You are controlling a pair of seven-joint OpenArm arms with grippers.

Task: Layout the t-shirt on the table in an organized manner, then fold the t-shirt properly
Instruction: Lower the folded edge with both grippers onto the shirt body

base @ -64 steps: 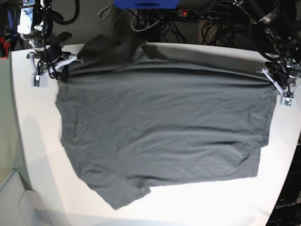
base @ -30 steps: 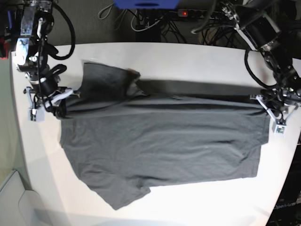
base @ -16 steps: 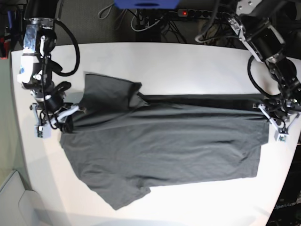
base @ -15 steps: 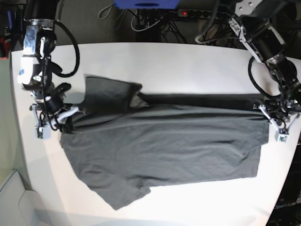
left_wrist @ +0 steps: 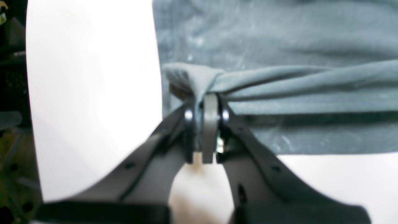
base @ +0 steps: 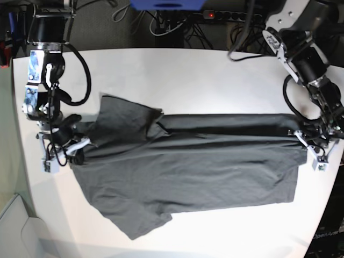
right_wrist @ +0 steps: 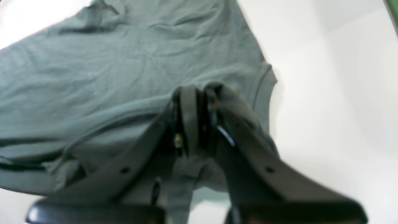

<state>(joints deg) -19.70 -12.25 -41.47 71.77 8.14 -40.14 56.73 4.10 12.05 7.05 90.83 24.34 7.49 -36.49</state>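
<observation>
A strip of t-shirt sticks out past the bunched corner of the t-shirt's fold that my left gripper pinches, so next I open it and grip the strip's end [base: 289,120].
The dark grey t-shirt [base: 188,172] lies across the white table [base: 215,70], its far edge doubled back over its body as a long fold. In the base view my left gripper [base: 308,144] is at the shirt's right end and my right gripper [base: 74,146] at its left end, beside a sleeve. The left wrist view shows the left gripper [left_wrist: 205,105] shut on a bunched corner of the t-shirt [left_wrist: 279,46], which stretches taut to the right. In the right wrist view the right gripper [right_wrist: 194,93] is shut on a pinch of the t-shirt [right_wrist: 108,68], by a hemmed edge.
Behind the table's far edge are a power strip [base: 226,16] with a red light, tangled cables and a blue object [base: 166,4]. A pale bin corner [base: 11,226] sits off the table's left front. White table [left_wrist: 93,77] shows beside the cloth in both wrist views.
Both grippers have moved toward the near edge, drawing the shirt's far edge over its body. More bare table shows at the back. Both stay shut on the cloth.
</observation>
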